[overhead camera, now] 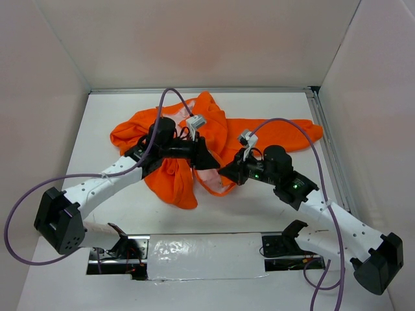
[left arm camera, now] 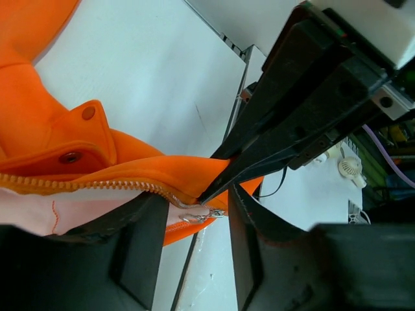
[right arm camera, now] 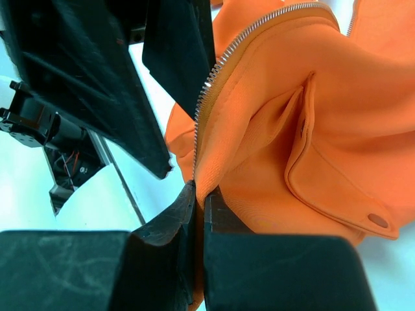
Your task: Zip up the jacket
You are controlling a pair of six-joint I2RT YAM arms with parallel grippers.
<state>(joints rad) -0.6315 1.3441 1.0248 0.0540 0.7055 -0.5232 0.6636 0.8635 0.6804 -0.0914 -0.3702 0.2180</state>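
The jacket's edge is bunched in my right gripper at the teeth just above the zipper pull, so I will open that gripper and take the bottom corner (left arm camera: 251, 186) beside the pull.
The orange jacket (overhead camera: 214, 133) lies crumpled mid-table, with its pale lining (overhead camera: 211, 178) showing at the lower front. My right gripper (overhead camera: 225, 173) is shut on the jacket's bottom edge (right arm camera: 224, 165) right beside the zipper teeth (right arm camera: 220, 65). My left gripper (overhead camera: 209, 161) faces it from the left. Its jaws stand apart around the small metal zipper pull (left arm camera: 202, 216), which hangs free in the gap between the fingers (left arm camera: 146, 240). The row of zipper teeth (left arm camera: 78, 184) runs off to the left. The right gripper's pinching fingertips (left arm camera: 224, 181) sit just above the pull.
A snap-buttoned pocket flap (right arm camera: 331, 194) hangs beside the right gripper. White walls enclose the white table (overhead camera: 259, 214) on three sides, and a metal rail (overhead camera: 327, 149) runs along its right edge. A taped slot (overhead camera: 201, 249) sits between the arm bases. Purple cables (overhead camera: 292, 123) loop over both arms.
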